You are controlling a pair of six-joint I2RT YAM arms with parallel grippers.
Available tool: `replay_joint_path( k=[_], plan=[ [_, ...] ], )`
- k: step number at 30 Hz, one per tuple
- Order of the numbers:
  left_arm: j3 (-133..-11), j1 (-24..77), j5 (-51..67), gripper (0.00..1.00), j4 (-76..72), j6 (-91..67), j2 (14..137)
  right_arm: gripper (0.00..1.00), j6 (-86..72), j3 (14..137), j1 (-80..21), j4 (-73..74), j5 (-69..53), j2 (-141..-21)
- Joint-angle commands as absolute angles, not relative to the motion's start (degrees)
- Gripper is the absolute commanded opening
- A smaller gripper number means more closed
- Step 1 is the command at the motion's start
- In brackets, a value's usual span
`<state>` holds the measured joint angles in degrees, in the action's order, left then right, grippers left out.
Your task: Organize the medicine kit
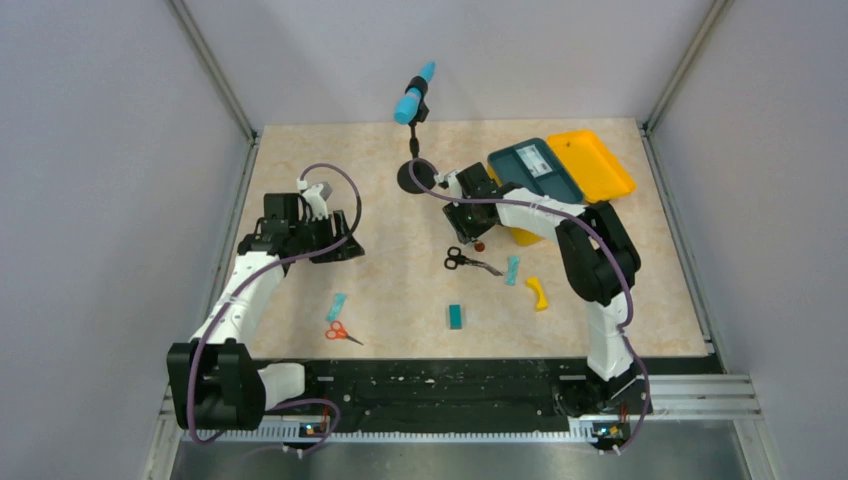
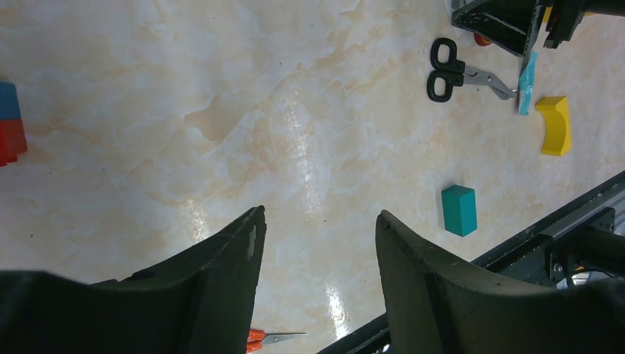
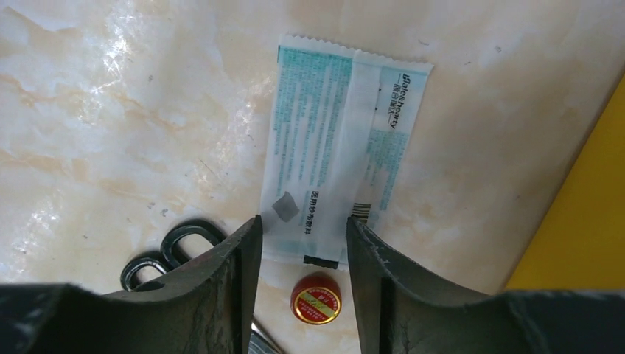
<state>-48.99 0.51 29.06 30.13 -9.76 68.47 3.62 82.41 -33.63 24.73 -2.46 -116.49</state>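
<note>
The white and teal sachet is lying flat with its side edge past my right gripper's fingers, so I will move over and pinch the sachet at its barcode (image 3: pixel 361 212).
The medicine kit (image 1: pixel 592 163) lies open at the back right, its yellow lid spread beside the dark teal insert tray (image 1: pixel 535 168). In the right wrist view a yellow wall of the kit (image 3: pixel 589 221) fills the right edge. My right gripper (image 1: pixel 470 218) (image 3: pixel 302 221) is closing just left of the kit. A small red round tin (image 3: pixel 317 299) (image 1: pixel 480 244) lies on the table between its fingers, untouched. Just past the fingertips lies a white and teal sachet (image 3: pixel 343 147). My left gripper (image 1: pixel 335 242) (image 2: pixel 318 215) is open and empty over bare table at the left.
Black scissors (image 1: pixel 465 262) (image 2: pixel 453 74), a teal sachet (image 1: pixel 513 270), a small yellow curved piece (image 1: pixel 538 293) (image 2: pixel 554 125) and a teal block (image 1: pixel 455 316) (image 2: pixel 459 210) lie mid-table. Orange scissors (image 1: pixel 342 333) and another teal sachet (image 1: pixel 337 305) lie front left. A blue-tipped stand (image 1: pixel 413 95) rises at the back.
</note>
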Motion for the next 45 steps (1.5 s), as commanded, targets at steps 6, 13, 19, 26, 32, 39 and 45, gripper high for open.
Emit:
replay_joint_path(
  k=[6, 13, 19, 26, 32, 39, 45],
  plan=[
    [-50.5, 0.4, 30.7, 0.61, 26.8, -10.5, 69.1, 0.22, 3.8, 82.3, -33.6, 24.7, -4.5, -118.6],
    [-51.2, 0.4, 30.8, 0.61, 25.6, -10.5, 70.9, 0.0, 5.2, 82.3, -33.6, 25.0, -5.3, -114.3],
    [-52.3, 0.4, 31.0, 0.61, 25.7, -10.8, 72.6, 0.0, 6.2, 82.8, -33.6, 24.7, -5.1, -110.5],
    [-52.0, 0.4, 30.9, 0.61, 25.6, -10.9, 72.6, 0.46, 5.6, 82.0, -33.6, 24.4, -1.6, -111.4],
    [-51.0, 0.4, 30.0, 0.61, 25.7, -10.1, 70.7, 0.56, 4.8, 81.7, -32.6, 24.2, -2.0, -115.0],
    [-50.1, -2.0, 29.6, 0.61, 25.5, -9.9, 70.1, 0.43, 4.6, 80.5, -30.8, 25.1, -10.1, -117.0],
    [-50.3, -2.6, 29.6, 0.61, 24.9, -10.1, 70.3, 0.21, 4.7, 78.7, -30.9, 24.7, -10.4, -117.5]
  ],
)
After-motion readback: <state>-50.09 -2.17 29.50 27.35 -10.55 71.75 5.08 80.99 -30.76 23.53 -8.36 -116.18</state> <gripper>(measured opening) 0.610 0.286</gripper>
